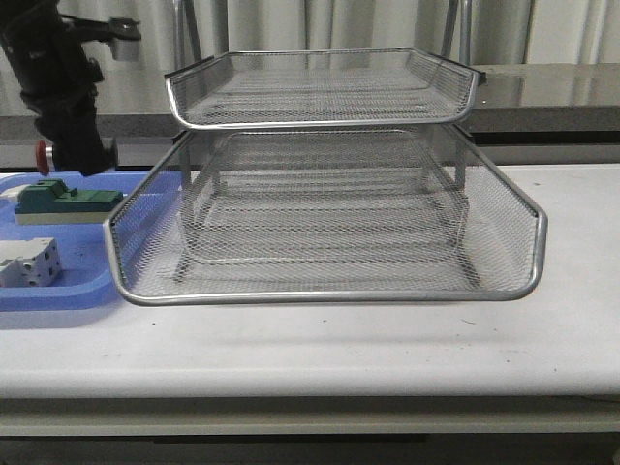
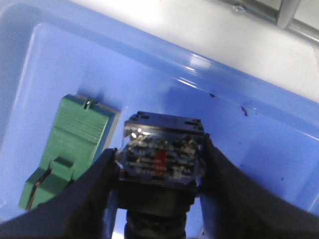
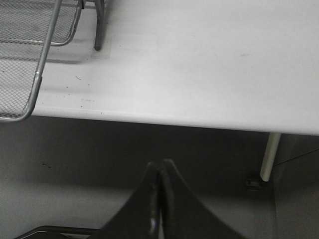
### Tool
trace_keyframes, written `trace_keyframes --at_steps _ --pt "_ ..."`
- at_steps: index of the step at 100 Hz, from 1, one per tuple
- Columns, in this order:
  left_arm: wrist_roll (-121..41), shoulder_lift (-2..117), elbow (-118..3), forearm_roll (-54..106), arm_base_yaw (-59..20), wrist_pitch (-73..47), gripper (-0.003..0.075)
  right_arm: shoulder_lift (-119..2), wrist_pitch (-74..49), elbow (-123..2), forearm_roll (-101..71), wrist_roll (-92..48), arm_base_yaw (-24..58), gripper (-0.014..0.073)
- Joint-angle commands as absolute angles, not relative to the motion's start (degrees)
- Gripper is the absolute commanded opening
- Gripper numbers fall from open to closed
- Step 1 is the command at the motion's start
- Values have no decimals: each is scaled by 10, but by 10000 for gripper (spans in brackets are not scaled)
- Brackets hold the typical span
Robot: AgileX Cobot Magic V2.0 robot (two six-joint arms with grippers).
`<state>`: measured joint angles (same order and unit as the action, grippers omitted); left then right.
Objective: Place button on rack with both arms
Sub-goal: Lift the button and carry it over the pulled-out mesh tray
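Observation:
I will let go of the button, now held above the blue tray, with my left gripper in the middle of the silver rack's lower mesh level (image 1: 312, 209).
My left gripper (image 2: 160, 159) is shut on the button (image 2: 162, 157), its fingers on either side of the black rear block, held above the blue tray. In the front view the left arm (image 1: 68, 107) hangs at the far left, with the button's red head (image 1: 42, 155) showing beside it. The silver wire-mesh rack (image 1: 329, 281) stands in the middle of the table, its lower tier slid forward. My right gripper (image 3: 160, 167) is shut and empty, above and in front of the table's front edge. It is out of the front view.
The flat blue tray (image 1: 58, 291) lies left of the rack and holds a green block (image 1: 68, 201) and a white terminal block (image 1: 29, 263). The green block also shows in the left wrist view (image 2: 70, 144). A rack corner (image 3: 30, 64) shows in the right wrist view.

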<state>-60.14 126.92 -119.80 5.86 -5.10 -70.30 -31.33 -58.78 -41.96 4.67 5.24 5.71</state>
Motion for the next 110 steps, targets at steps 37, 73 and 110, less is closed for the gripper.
trace_keyframes --at_steps 37,73,110 --pt "-486 1076 -1174 62 -55 -734 52 -315 -557 -439 55 49 55 -71" --pt "-475 920 -987 66 -111 -734 52 -315 -557 -439 55 49 55 -71" --pt "-445 914 -945 154 -237 -734 51 -315 -557 -439 55 49 55 -71"
